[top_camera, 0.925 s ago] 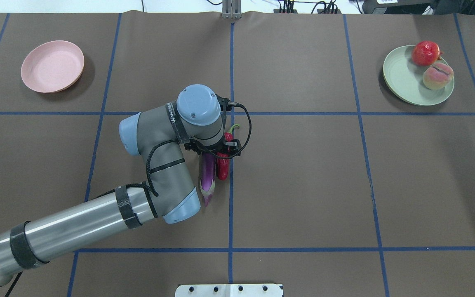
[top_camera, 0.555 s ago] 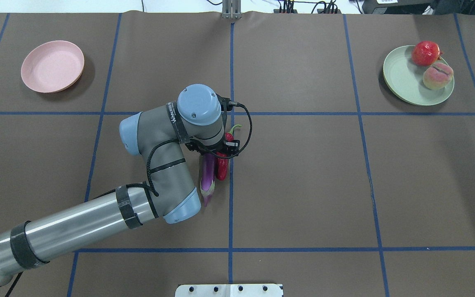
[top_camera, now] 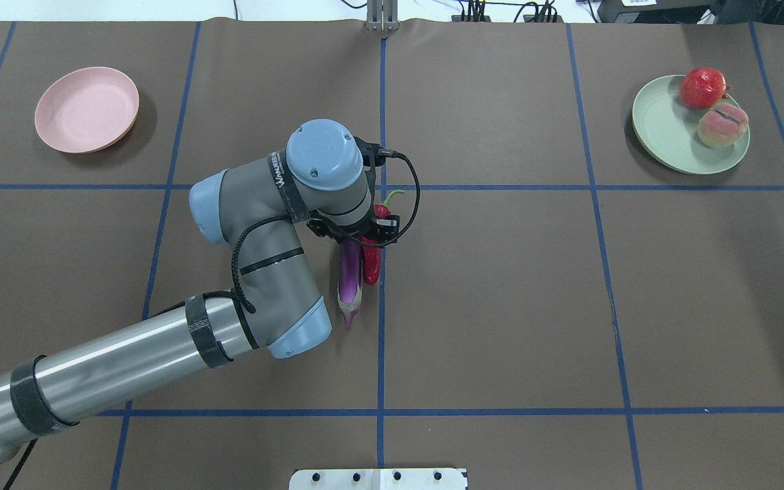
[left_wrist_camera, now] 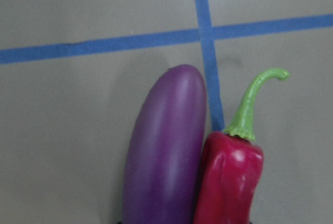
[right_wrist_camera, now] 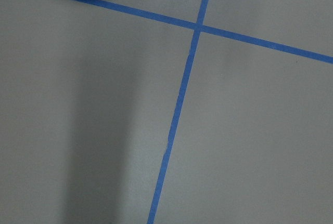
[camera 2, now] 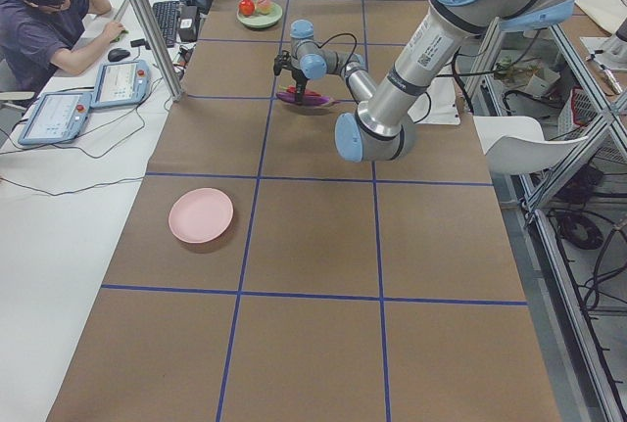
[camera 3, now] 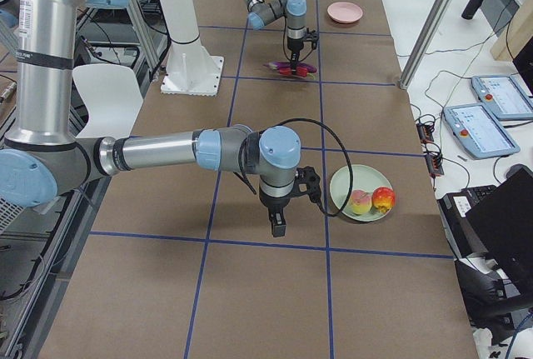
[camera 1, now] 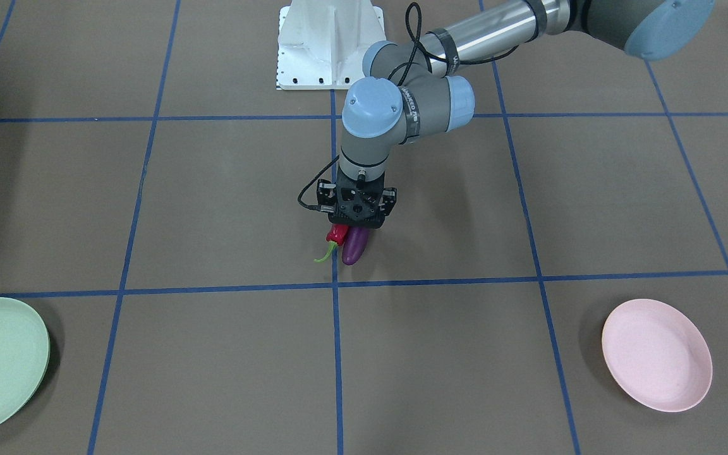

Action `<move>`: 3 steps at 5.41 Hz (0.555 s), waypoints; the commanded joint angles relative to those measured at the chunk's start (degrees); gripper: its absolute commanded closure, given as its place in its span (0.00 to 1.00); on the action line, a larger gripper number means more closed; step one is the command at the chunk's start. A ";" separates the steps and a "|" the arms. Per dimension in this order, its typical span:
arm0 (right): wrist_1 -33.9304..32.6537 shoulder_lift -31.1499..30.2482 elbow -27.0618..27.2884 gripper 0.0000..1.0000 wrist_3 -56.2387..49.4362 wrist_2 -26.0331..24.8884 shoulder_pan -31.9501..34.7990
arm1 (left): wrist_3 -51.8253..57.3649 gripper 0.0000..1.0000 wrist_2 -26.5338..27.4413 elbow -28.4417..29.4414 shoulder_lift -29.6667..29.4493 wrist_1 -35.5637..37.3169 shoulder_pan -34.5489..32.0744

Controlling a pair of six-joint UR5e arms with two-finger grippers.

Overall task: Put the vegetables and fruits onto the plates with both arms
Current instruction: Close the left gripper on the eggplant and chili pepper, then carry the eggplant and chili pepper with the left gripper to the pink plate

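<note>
Next, I let go of the purple eggplant and the red chili pepper, now near the table's middle, with my left gripper on the empty pink plate [camera 1: 662, 349].
My left gripper [top_camera: 361, 243] is shut on the purple eggplant [top_camera: 350, 278] and the red chili pepper [top_camera: 371, 264] together, side by side, near the table's middle. They also show in the front view, eggplant [camera 1: 356, 248] and chili [camera 1: 337, 234], and in the left wrist view, eggplant [left_wrist_camera: 164, 151] and chili [left_wrist_camera: 229, 182]. The peach [top_camera: 723, 125] and the red-orange fruit [top_camera: 703, 88] lie on the mint green plate [top_camera: 664, 133] at far right. The pink plate [top_camera: 86, 109] at far left holds nothing. My right gripper [camera 3: 277, 224] hangs beside the green plate [camera 3: 340, 191]; I cannot tell its state.
The white base block [top_camera: 378, 478] sits at the near table edge. Blue tape lines grid the brown table cover. A metal post [top_camera: 382, 17] stands at the far edge. An operator [camera 2: 39, 11] sits at a side desk with tablets.
My left gripper has moved a little toward the far side and right, carrying the eggplant and chili with it. The plates and fruits have not moved.
</note>
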 commanded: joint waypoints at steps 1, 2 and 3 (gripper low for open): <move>0.00 -0.04 0.00 0.00 0.00 0.00 0.00 | 1.81 1.00 -5.97 -2.21 0.34 2.64 -6.37; 0.09 -0.04 -0.09 0.00 0.00 0.00 0.00 | 6.70 1.00 -11.34 -2.22 1.12 2.65 -11.99; 0.00 -0.13 0.00 0.00 0.00 0.00 0.00 | 15.01 1.00 -12.09 -1.70 3.40 2.74 -15.78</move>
